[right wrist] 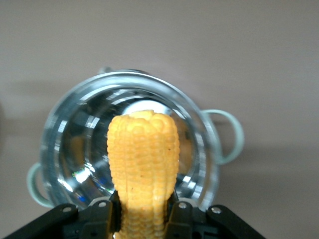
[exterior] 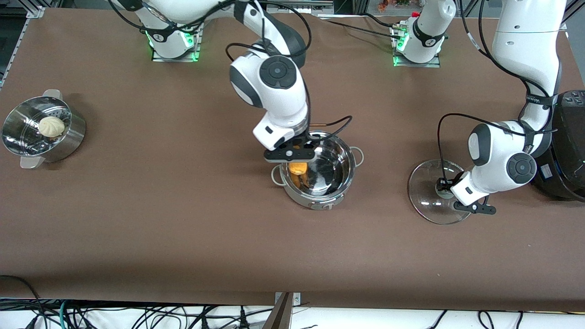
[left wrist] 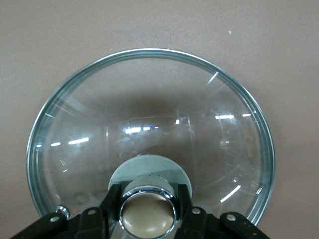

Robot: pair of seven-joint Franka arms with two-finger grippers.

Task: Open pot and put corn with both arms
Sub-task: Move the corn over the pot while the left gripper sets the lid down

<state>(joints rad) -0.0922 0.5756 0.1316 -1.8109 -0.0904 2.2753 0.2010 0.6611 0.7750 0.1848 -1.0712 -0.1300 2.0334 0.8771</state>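
Observation:
My right gripper will release the corn near the middle of the shiny steel pot's bottom (exterior: 316,176) (right wrist: 146,142).
The shiny steel pot (exterior: 322,171) stands open mid-table, also in the right wrist view (right wrist: 79,149). My right gripper (exterior: 296,157) is shut on the yellow-orange corn (exterior: 298,169) and holds it level above the pot; the cob (right wrist: 143,164) sits between the fingers (right wrist: 175,214). The glass lid (exterior: 432,192) rests on the table toward the left arm's end. My left gripper (exterior: 445,187) is shut on the lid's knob (left wrist: 147,214), low over the lid (left wrist: 149,124).
A perforated steamer pot (exterior: 27,137) with a pale bun (exterior: 51,126) stands at the right arm's end. A big black cooker (exterior: 566,146) stands at the left arm's end, close to the left arm.

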